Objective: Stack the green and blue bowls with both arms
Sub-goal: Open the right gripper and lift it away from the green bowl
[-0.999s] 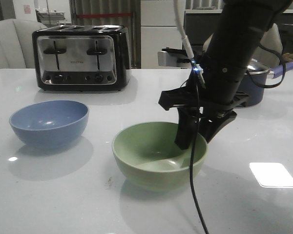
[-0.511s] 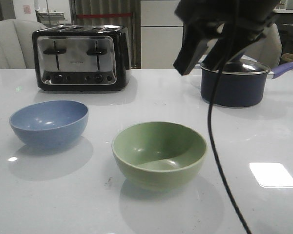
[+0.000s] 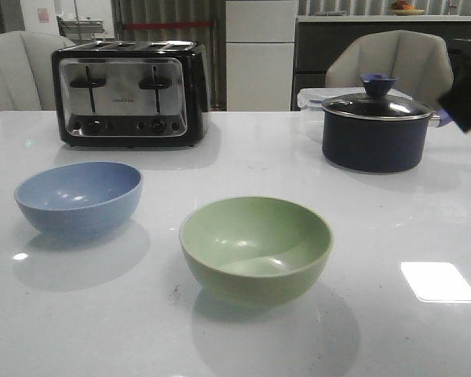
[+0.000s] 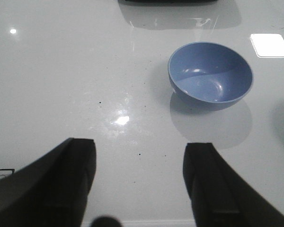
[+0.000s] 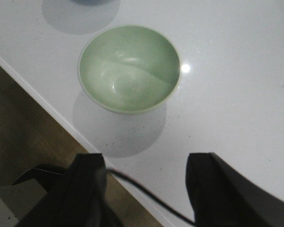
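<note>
The blue bowl's rim [image 3: 18,196] [image 4: 170,75], at the side farthest from the green bowl, will be gripped by my left gripper, because it will lift the blue bowl there.
The pale green bowl [image 3: 256,248] stands upright and empty on the white table, near the front middle. The dusty blue bowl [image 3: 79,197] stands upright and empty to its left, apart from it. My right gripper [image 5: 144,163] is open and empty, high above the table's front edge, with the green bowl [image 5: 129,68] ahead of it. Only a dark piece of the right arm [image 3: 467,85] shows at the right edge of the front view. My left gripper [image 4: 139,153] is open and empty above bare table, with the blue bowl [image 4: 210,75] ahead of it.
A black and chrome toaster [image 3: 130,93] stands at the back left. A dark lidded saucepan [image 3: 374,131] with a blue-purple handle stands at the back right. Chairs stand behind the table. The table's front edge and the floor [image 5: 23,137] show in the right wrist view.
My right arm has lifted out of the green bowl and drawn back up and to the right, nearly leaving the front view. The green bowl now stands free. The blue bowl has not moved.
</note>
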